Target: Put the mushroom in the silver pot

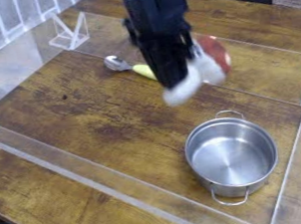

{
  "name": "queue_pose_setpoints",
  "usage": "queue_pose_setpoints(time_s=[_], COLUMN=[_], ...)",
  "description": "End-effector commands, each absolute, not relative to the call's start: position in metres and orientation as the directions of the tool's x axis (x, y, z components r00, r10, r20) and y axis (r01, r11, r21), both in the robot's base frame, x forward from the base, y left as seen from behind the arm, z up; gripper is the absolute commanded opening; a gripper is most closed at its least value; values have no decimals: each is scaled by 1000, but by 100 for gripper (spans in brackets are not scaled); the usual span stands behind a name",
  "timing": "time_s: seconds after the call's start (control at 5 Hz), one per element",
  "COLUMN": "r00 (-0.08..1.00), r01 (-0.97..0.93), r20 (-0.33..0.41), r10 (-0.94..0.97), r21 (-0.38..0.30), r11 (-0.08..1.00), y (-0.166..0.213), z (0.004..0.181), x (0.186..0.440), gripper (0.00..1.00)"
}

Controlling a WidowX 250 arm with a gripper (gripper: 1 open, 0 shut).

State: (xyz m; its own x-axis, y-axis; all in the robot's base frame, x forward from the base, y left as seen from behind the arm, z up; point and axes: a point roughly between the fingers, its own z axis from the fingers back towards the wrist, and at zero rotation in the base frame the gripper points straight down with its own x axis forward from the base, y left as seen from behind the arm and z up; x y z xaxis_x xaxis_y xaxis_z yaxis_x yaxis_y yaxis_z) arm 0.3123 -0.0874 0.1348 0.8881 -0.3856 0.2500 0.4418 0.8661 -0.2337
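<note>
The robot's gripper needs to release the mushroom, still hanging above the wooden table, across the middle of the silver pot's bottom [226,152], between the pot's handles.
My gripper [187,76] hangs above the wooden table, right of its middle, and is shut on the mushroom [205,65]. The white stem sticks out low and slightly to the right of the black fingers, and the red-brown cap shows at their right side. The mushroom is off the table and blurred by motion. The silver pot [233,155] stands upright at the lower right, below and slightly right of the gripper, with nothing visible inside it.
A yellow-green vegetable [143,71] lies behind the arm, mostly hidden. A small grey spoon-like object [115,62] lies left of it. Clear plastic walls [294,160] fence the wooden table. A clear stand [68,34] sits at the back left.
</note>
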Motion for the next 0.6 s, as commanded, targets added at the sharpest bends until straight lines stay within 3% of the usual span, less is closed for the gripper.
queue_pose_setpoints(time_s=[0.0, 0.2, 0.4], r00=[862, 860, 870], r01=[479, 492, 482], r20=[313, 298, 272], r10=[-400, -414, -412], r21=[-241, -266, -293], r11=[844, 829, 825], y=[-105, -117, -130], z=[133, 107, 97], x=[301, 296, 291], gripper=[0, 0, 100])
